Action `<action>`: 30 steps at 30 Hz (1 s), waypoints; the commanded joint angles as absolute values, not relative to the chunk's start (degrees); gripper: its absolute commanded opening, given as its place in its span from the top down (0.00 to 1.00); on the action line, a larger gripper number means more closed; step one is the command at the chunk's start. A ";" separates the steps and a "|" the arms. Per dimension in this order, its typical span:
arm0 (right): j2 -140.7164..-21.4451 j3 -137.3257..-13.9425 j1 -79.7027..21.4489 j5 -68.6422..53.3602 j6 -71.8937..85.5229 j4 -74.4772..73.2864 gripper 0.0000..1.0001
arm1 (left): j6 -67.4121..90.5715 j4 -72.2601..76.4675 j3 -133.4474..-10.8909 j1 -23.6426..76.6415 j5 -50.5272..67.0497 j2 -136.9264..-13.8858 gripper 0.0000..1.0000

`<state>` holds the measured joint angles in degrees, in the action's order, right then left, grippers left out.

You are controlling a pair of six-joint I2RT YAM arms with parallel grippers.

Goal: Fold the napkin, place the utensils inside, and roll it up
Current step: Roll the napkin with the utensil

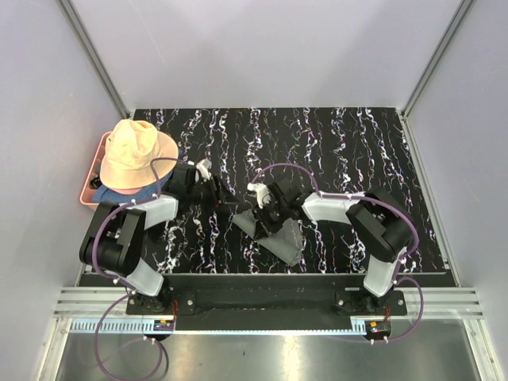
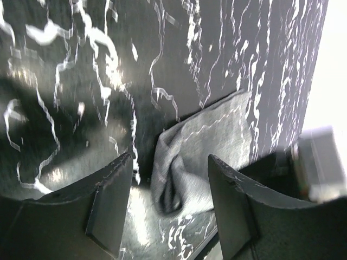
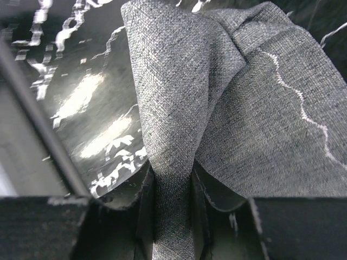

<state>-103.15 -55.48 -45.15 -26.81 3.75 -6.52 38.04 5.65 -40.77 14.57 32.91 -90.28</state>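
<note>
Next, my left gripper pinches the napkin's bunched corner, that corner [image 2: 168,176] lying loose while my right gripper alone holds the napkin's raised fold, and steadies it before rolling.
The grey napkin [image 1: 284,238] lies crumpled on the black marbled table, with part of it pulled up into a peak. My right gripper [image 1: 268,213] is shut on that raised fold. In the right wrist view the cloth [image 3: 260,124] runs down between my closed right gripper [image 3: 172,195]. My left gripper [image 1: 219,193] is open and empty, just left of the napkin. In the left wrist view a bunched napkin corner [image 2: 206,146] lies ahead of the open left gripper [image 2: 171,162], not touched by it. No spoon or other utensil is in view.
A peach floppy hat [image 1: 136,153] sits on a pink tray [image 1: 90,181] at the table's far left, over a blue cloth [image 1: 107,194]. Grey walls enclose the table on three sides. The table's front edge [image 1: 270,274] runs just below the napkin.
</note>
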 commanded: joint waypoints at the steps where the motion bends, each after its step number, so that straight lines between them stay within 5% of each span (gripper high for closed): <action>1: -106.60 -54.32 -41.05 -43.75 6.33 -5.28 0.70 | 38.41 14.13 -36.14 14.85 33.66 -86.23 0.40; 16: -114.43 -53.26 -30.77 -62.05 11.60 4.48 0.71 | 39.02 28.21 -33.75 20.56 38.93 -89.46 0.44; 23: -115.14 -53.26 -29.71 -62.05 12.39 5.10 0.71 | 39.20 29.88 -34.98 22.32 40.51 -94.21 0.57; 27: -115.49 -54.14 -29.27 -61.53 13.09 4.92 0.69 | 39.90 30.94 -34.80 23.11 41.22 -95.71 0.80; 30: -114.88 -55.80 -29.27 -59.86 13.54 3.09 0.54 | 39.55 28.84 -35.50 23.38 40.43 -96.41 0.99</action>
<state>-114.63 -53.56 -29.82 -61.10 12.93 3.40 40.25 26.89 -33.32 22.61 39.13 -95.68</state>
